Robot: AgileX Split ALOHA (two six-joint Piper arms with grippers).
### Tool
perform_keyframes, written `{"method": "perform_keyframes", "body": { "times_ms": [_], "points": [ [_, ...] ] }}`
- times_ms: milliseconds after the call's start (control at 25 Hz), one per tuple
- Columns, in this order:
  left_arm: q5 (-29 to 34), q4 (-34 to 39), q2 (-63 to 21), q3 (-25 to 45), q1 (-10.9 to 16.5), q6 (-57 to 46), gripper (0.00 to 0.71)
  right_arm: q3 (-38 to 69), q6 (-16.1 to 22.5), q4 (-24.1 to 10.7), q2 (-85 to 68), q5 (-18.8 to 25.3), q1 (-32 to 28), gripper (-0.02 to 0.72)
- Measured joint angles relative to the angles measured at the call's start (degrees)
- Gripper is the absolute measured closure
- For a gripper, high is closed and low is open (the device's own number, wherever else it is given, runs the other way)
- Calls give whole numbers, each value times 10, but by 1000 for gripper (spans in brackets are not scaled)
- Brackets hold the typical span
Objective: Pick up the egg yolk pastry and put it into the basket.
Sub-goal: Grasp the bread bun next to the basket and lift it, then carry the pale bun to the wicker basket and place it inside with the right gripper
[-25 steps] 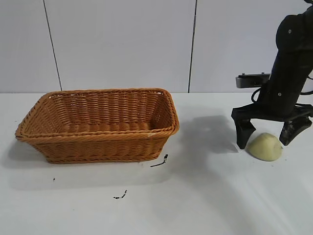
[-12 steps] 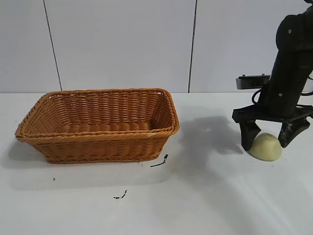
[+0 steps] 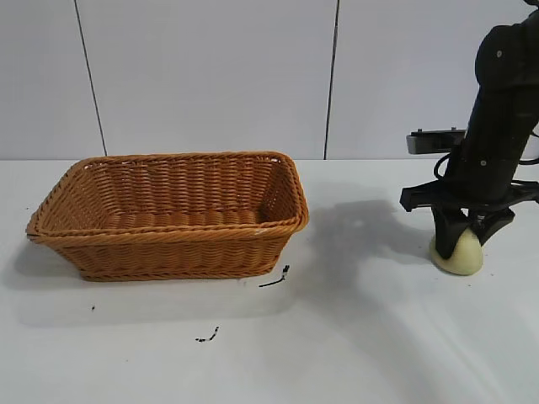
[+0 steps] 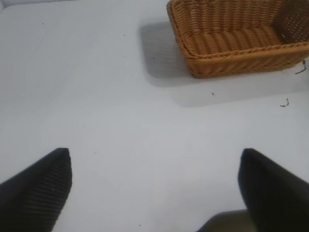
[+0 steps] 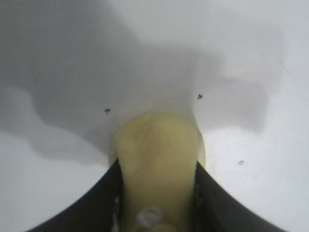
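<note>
I need to use my right gripper to set the egg yolk pastry down in the basket [image 3: 186, 216], just behind the middle of the basket's front rim.
The egg yolk pastry [image 3: 459, 252], a small pale yellow-green lump, rests on the white table at the right. My right gripper [image 3: 461, 236] stands over it with both fingers shut on its sides. In the right wrist view the pastry [image 5: 157, 159] fills the gap between the two black fingers [image 5: 104, 203]. The orange-brown wicker basket [image 3: 168, 244] stands at the left, well apart from the pastry. My left gripper [image 4: 154, 186] is open and empty above bare table; the basket [image 4: 231, 53] shows far off in its view.
Small dark specks [image 3: 275, 278] lie on the table just in front of the basket's right corner and a little nearer [image 3: 208, 336]. A white panelled wall stands behind the table.
My right gripper's fingers have closed from wide apart around the pastry to pressed on its sides. The pastry shifted slightly and now looks narrower. The basket has not moved.
</note>
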Motion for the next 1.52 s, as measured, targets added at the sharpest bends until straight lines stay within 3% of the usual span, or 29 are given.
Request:
{"method": "perform_keyframes", "body": {
  "times_ms": [360, 440, 680, 960, 1200, 1520],
  "points": [
    [0, 0, 0, 0, 0, 0, 14, -1, 0, 0, -77, 9, 0, 547],
    [0, 0, 0, 0, 0, 0, 14, -17, 0, 0, -100, 28, 0, 547],
    [0, 0, 0, 0, 0, 0, 14, -133, 0, -2, -111, 148, 0, 547],
    [0, 0, 0, 0, 0, 0, 14, -226, 0, -4, -104, 189, 11, 547],
    [0, 0, 0, 0, 0, 0, 14, -296, 4, -5, -68, 215, 88, 547],
    [0, 0, 0, 0, 0, 0, 14, -338, 13, -4, -34, 206, 231, 547]
  ]
}}
